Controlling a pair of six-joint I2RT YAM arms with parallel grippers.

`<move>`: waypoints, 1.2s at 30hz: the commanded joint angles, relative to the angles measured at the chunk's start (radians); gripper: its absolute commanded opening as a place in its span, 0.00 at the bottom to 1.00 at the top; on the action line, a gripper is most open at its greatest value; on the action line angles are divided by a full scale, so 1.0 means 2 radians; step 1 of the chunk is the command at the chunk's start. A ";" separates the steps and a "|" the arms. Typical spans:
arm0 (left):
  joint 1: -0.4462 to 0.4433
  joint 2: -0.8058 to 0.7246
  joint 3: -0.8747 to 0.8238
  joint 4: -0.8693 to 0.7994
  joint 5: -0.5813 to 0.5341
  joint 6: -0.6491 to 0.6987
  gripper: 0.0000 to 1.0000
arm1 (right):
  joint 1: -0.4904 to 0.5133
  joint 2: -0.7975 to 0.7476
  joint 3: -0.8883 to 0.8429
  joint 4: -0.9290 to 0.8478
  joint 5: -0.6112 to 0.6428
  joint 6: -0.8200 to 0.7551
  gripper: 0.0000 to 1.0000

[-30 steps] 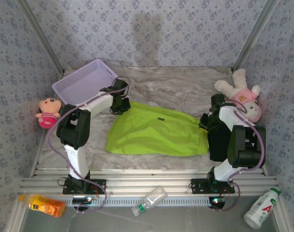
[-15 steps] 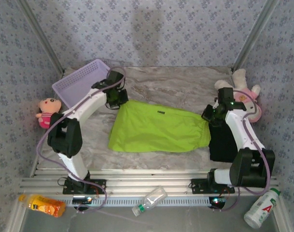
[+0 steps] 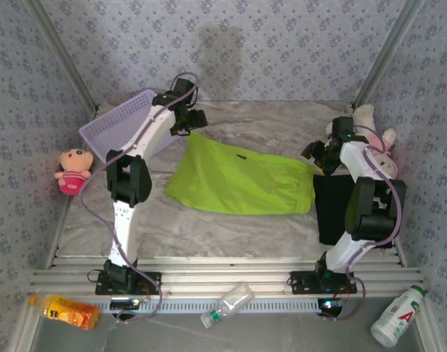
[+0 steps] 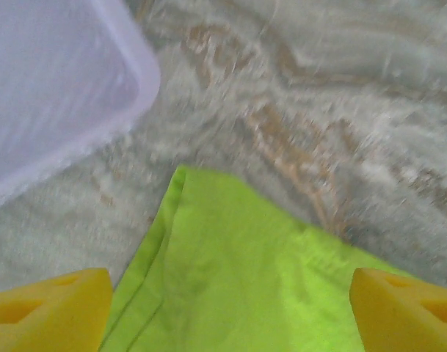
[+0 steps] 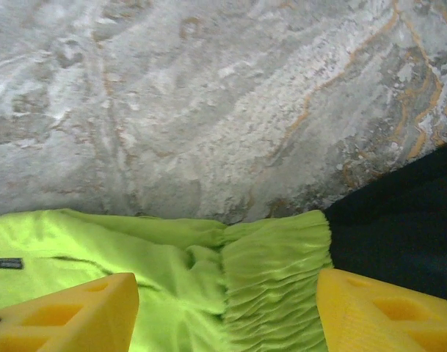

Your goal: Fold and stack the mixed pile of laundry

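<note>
The green shorts' elastic waistband touches the folded black T-shirt, so I will pull the green shorts clear, and then my right gripper will grasp the waistband's middle (image 3: 305, 189).
The lime-green shorts lie spread flat in the middle of the marble table. Beside their right end lies the black T-shirt (image 3: 335, 209), folded into a dark rectangle. My left gripper (image 3: 189, 122) hovers over the green shorts' far left corner (image 4: 230, 271), jaws wide apart and holding nothing (image 4: 230, 315). My right gripper (image 3: 317, 155) hangs over the far right corner, where the elastic green waistband (image 5: 278, 271) meets the black cloth (image 5: 406, 220). It is open too (image 5: 227, 315), with the cloth lying loose below it.
A lavender basket (image 3: 124, 125) stands at the back left, close to my left gripper (image 4: 54, 81). A pink doll (image 3: 73, 170) lies off the left edge and a plush rabbit (image 3: 370, 139) at the right. Three bottles (image 3: 227, 303) lie in front of the arm bases.
Both grippers carried the green shorts' far edge toward the back of the table, then opened and let it go. The shorts now lie flatter and farther back.
</note>
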 commanded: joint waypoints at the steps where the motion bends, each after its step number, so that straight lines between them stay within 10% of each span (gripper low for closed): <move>1: -0.014 -0.063 -0.019 -0.023 -0.002 0.011 0.85 | 0.013 -0.053 -0.012 -0.009 0.008 -0.003 0.65; 11: -0.061 -0.195 -0.319 0.113 0.043 -0.067 0.70 | 0.099 -0.108 -0.109 0.009 -0.017 0.045 0.44; 23: -0.047 -0.177 -0.480 0.119 -0.046 -0.064 0.71 | 0.064 0.005 -0.098 0.035 0.007 -0.009 0.54; 36: -0.040 -0.283 -0.612 0.067 -0.084 -0.096 0.71 | 0.147 0.007 -0.125 0.017 0.002 -0.009 0.60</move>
